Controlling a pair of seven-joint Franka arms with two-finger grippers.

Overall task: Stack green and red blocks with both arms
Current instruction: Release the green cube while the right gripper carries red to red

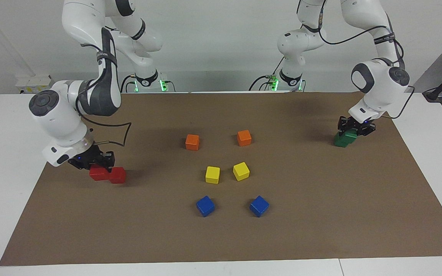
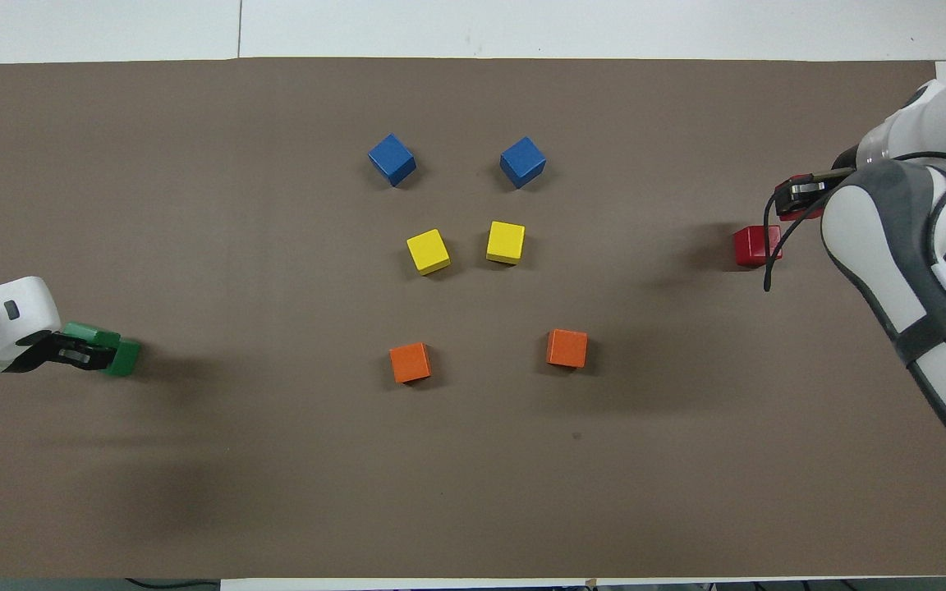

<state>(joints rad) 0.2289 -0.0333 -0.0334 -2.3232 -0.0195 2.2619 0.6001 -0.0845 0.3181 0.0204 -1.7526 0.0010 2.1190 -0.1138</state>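
Observation:
The robot's right gripper needs to set the held red block, now still higher than the second one, down on top of the second red block (image 2: 771, 235).
My right gripper (image 1: 99, 164) is down at the right arm's end of the mat, shut on a red block (image 1: 97, 174) held low, touching or just beside the second red block (image 1: 117, 175). In the overhead view the second red block (image 2: 757, 245) shows, and the held one is mostly hidden under the right gripper (image 2: 801, 195). My left gripper (image 1: 355, 127) is shut on a green block (image 1: 350, 134), held slightly raised over the edge of the second green block (image 1: 341, 141). In the overhead view the left gripper (image 2: 79, 355) holds the green block (image 2: 89, 334) beside the other green block (image 2: 125, 358).
In the middle of the brown mat (image 1: 320, 214) stand two orange cubes (image 1: 192, 142) (image 1: 244, 138), two yellow cubes (image 1: 212, 174) (image 1: 241, 171) and two blue cubes (image 1: 205, 206) (image 1: 259, 206). White table borders the mat.

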